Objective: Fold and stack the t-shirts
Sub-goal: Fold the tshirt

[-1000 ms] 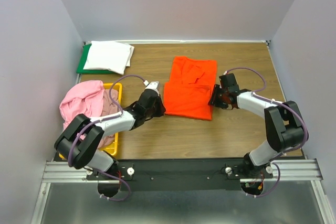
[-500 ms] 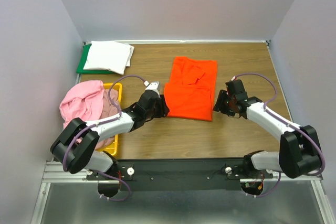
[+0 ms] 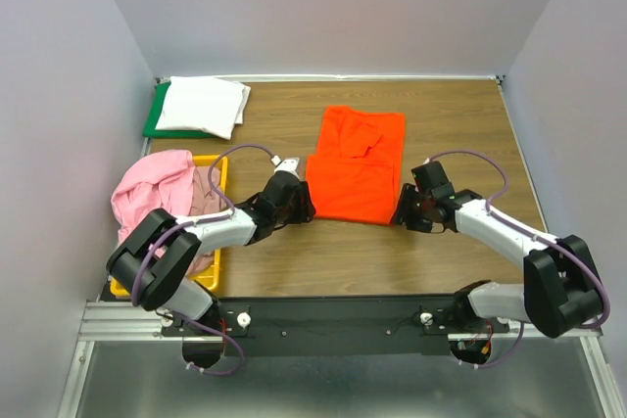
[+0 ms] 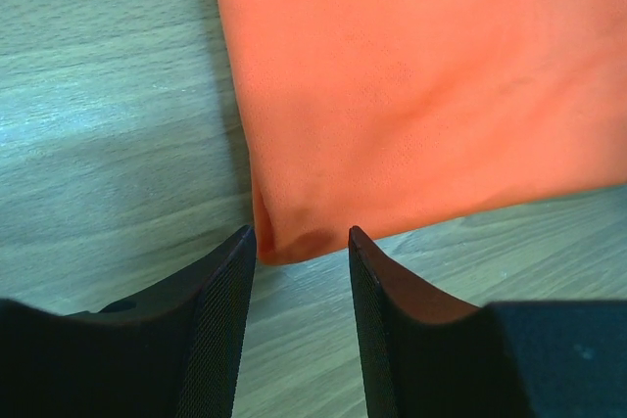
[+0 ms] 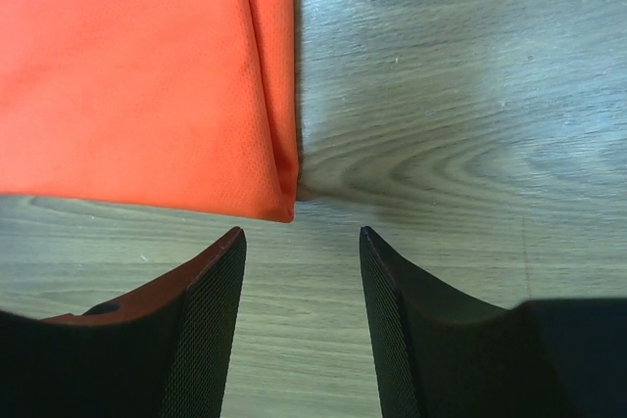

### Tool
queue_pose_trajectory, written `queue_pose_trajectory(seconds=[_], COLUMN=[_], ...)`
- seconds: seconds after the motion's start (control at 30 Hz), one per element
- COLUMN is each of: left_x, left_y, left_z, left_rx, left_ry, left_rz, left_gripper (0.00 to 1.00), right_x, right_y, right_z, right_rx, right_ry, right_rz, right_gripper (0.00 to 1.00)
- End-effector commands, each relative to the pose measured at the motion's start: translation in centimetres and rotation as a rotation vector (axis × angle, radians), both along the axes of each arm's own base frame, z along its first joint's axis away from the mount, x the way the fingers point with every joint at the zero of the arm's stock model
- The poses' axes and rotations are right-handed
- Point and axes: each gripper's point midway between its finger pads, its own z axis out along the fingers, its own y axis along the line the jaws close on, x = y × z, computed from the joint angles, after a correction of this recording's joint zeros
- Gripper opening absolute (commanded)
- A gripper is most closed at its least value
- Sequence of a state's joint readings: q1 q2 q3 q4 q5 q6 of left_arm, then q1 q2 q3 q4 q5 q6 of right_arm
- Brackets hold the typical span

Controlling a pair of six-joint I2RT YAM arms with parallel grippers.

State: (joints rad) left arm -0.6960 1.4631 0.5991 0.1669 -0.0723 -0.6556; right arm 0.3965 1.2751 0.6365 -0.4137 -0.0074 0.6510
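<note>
The orange t-shirt slants from near corner to far end; next my left gripper pinches that corner [image 4: 280,248] and straightens it before folding.
The bright orange t-shirt [image 3: 355,166] lies partly folded in the middle of the wooden table. My left gripper [image 3: 306,210] is open at its near left corner [image 4: 279,242], which sits just ahead of the gap between the fingers. My right gripper [image 3: 400,214] is open at the near right corner [image 5: 279,205], just short of it. The white t-shirt [image 3: 201,105] lies folded on the green board [image 3: 154,119] at the back left. The light pink t-shirt [image 3: 152,190] and a mauve-pink one [image 3: 204,195] lie heaped in the yellow bin [image 3: 217,175].
The yellow bin stands at the left, close to my left arm. Grey walls close the table on the left, back and right. Bare wood [image 3: 441,124] lies to the right of the orange shirt and along the near edge.
My right gripper has drawn back toward the near edge, from beside the shirt's right side to its near right corner. My left gripper has edged toward the near left corner.
</note>
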Motion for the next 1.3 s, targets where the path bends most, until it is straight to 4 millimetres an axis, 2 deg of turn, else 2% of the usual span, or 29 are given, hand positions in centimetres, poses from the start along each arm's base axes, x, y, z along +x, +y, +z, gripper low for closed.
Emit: queue_pose_trajectory(seconds=[0.0, 0.1, 0.4, 0.8, 0.9, 1.0, 1.03, 1.07, 1.13, 1.27], left_x=[0.7, 0.5, -0.4, -1.9, -2.5, -2.9, -3.0, -3.2, -3.6, -5.3], left_y=[-0.6, -0.4, -0.2, -0.2, -0.5, -0.8, -0.8, -0.8, -0.8, -0.9], left_z=[-0.1, -1.0, -1.5, -2.6, -2.8, -2.9, -2.9, -3.1, -3.1, -3.2], left_rx=[-0.007, 0.003, -0.004, -0.035, -0.061, -0.081, -0.087, -0.085, -0.091, -0.116], left_ry=[-0.025, -0.005, 0.014, 0.055, 0.067, 0.071, 0.073, 0.078, 0.083, 0.113], left_rz=[-0.002, 0.0, -0.011, -0.034, -0.053, -0.068, -0.067, -0.069, -0.066, -0.061], left_gripper=[0.51, 0.5, 0.48, 0.38, 0.32, 0.19, 0.13, 0.1, 0.03, 0.0], right_x=[-0.2, -0.3, -0.5, -0.6, -0.3, -0.1, 0.0, -0.2, -0.6, -2.1], right_y=[-0.2, -0.1, 0.9, 1.3, 1.3, 1.1, 1.1, 1.1, 1.2, 0.6], right_z=[-1.0, -1.7, -2.0, -2.9, -3.0, -2.9, -2.9, -2.9, -2.9, -3.3], right_rx=[-0.018, -0.019, 0.032, 0.05, 0.042, 0.035, 0.034, 0.035, 0.047, 0.037], right_ry=[0.023, 0.035, 0.046, 0.052, 0.042, 0.035, 0.033, 0.035, 0.04, 0.079], right_rz=[-0.014, -0.014, 0.011, 0.032, 0.029, 0.021, 0.021, 0.021, 0.026, 0.024], right_gripper=[0.56, 0.54, 0.46, 0.38, 0.26, 0.14, 0.06, 0.03, 0.0, 0.0])
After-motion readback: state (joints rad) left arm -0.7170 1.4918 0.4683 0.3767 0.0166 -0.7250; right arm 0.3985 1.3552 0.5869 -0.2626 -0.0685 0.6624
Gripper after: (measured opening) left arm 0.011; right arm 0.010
